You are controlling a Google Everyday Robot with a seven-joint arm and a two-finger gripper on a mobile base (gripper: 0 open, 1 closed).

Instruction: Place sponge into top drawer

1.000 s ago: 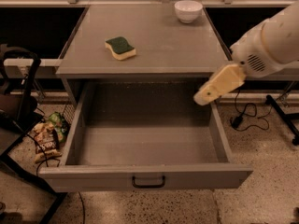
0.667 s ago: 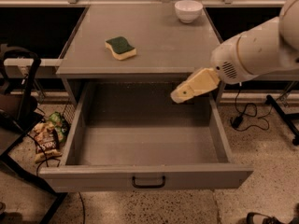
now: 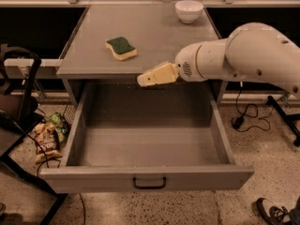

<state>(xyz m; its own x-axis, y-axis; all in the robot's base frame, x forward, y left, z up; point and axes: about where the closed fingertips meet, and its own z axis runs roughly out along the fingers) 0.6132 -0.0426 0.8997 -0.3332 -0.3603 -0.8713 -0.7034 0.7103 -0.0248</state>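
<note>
Next, my gripper goes to the sponge's near end [image 3: 121, 53], the one toward the open drawer, and closes there.
The sponge [image 3: 121, 48], pale yellow with a dark green top, lies on the grey cabinet top [image 3: 154, 36], left of centre. The top drawer [image 3: 147, 178] is pulled fully out toward the camera; its inside shows bare and its black bar handle sits at the front centre. My gripper [image 3: 142, 80], with cream-coloured fingers, reaches in from the right on a white arm and hovers over the cabinet's front edge, a little right of and nearer than the sponge, apart from it. It holds nothing.
A white bowl [image 3: 189, 11] stands at the back right of the cabinet top. A black frame [image 3: 21, 102] and snack bags [image 3: 47, 137] are on the floor at left. Cables [image 3: 246, 114] and a stand leg lie at right. A shoe [image 3: 272, 213] shows at bottom right.
My gripper has moved left along the cabinet's front edge, from beside the drawer's right side to near the middle, closer to the sponge. The sponge and drawer have not moved.
</note>
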